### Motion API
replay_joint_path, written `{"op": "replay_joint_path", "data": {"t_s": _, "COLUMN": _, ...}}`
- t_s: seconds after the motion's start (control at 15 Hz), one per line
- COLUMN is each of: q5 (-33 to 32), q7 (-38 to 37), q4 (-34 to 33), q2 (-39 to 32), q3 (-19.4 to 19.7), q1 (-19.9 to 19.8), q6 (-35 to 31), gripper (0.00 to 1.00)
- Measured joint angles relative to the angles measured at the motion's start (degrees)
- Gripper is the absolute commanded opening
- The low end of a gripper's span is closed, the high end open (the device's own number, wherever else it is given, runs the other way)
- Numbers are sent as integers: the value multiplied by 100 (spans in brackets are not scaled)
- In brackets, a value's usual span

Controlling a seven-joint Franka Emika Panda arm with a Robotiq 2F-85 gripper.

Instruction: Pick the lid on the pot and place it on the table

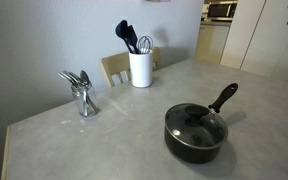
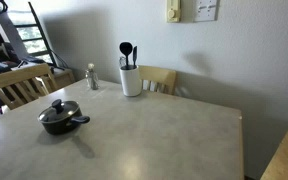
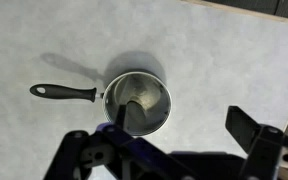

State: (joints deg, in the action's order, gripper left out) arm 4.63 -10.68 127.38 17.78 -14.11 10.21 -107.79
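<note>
The glass lid's black knob (image 1: pixel 196 111) (image 3: pixel 135 112) stands up from the lid on the pot, so my gripper should go there next and close on it.
The black pot (image 1: pixel 195 146) stands on the grey mottled table (image 1: pixel 104 140) with its long handle pointing away. The glass lid (image 1: pixel 197 123) with a black knob sits on it. Both show in the second exterior view too, pot (image 2: pixel 57 126) and lid (image 2: pixel 60 110), near an edge of the table (image 2: pixel 174 130). In the wrist view the lid (image 3: pixel 142 100) lies below me, with the pot's handle (image 3: pixel 64 92) pointing left. My gripper (image 3: pixel 182 128) is open and empty, high above the table (image 3: pixel 214 60). Its left finger overlaps the lid's edge in the picture. The arm is out of view in the first exterior view, but part of it shows at the top left of the second.
A white crock of black utensils (image 1: pixel 140 68) (image 2: pixel 131 80) stands at the back of the table. A small glass jar of cutlery (image 1: pixel 82 95) (image 2: pixel 92 77) stands beside it. Wooden chairs (image 1: pixel 117 66) (image 2: pixel 19 85) (image 2: pixel 162 78) stand at the table's edges.
</note>
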Motion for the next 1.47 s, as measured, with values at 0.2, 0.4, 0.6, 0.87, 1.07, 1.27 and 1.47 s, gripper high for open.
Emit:
{"op": "replay_joint_path", "data": {"t_s": 0.2, "q5": 0, "q7": 31, "q4": 1, "q2": -1, "q3": 2, "q1": 3, "q6": 0, "gripper": 100}}
{"op": "replay_joint_path", "data": {"t_s": 0.4, "q5": -9, "q7": 387, "q4": 36, "q2": -35, "q3": 46, "q1": 4, "q6": -26, "gripper": 100}}
{"op": "replay_joint_path", "data": {"t_s": 0.6, "q5": -98, "q7": 926, "q4": 120, "q2": -225, "q3": 135, "q1": 3, "q6": -98, "gripper": 100}}
{"op": "replay_joint_path", "data": {"t_s": 0.87, "q5": -199, "q7": 1366, "q4": 288, "q2": -739, "q3": 220, "q1": 2, "q6": -479, "gripper": 100}}
{"op": "replay_joint_path", "data": {"t_s": 1.07, "q5": -198, "q7": 1366, "q4": 322, "q2": -947, "q3": 257, "q1": 2, "q6": -676, "gripper": 100}}
{"op": "replay_joint_path", "data": {"t_s": 1.27, "q5": -198, "q7": 1366, "q4": 321, "q2": -928, "q3": 258, "q1": 2, "q6": -678, "gripper": 100}}
{"op": "replay_joint_path", "data": {"t_s": 1.47, "q5": -198, "q7": 1363, "q4": 320, "q2": -927, "q3": 257, "q1": 4, "q6": -677, "gripper": 100}}
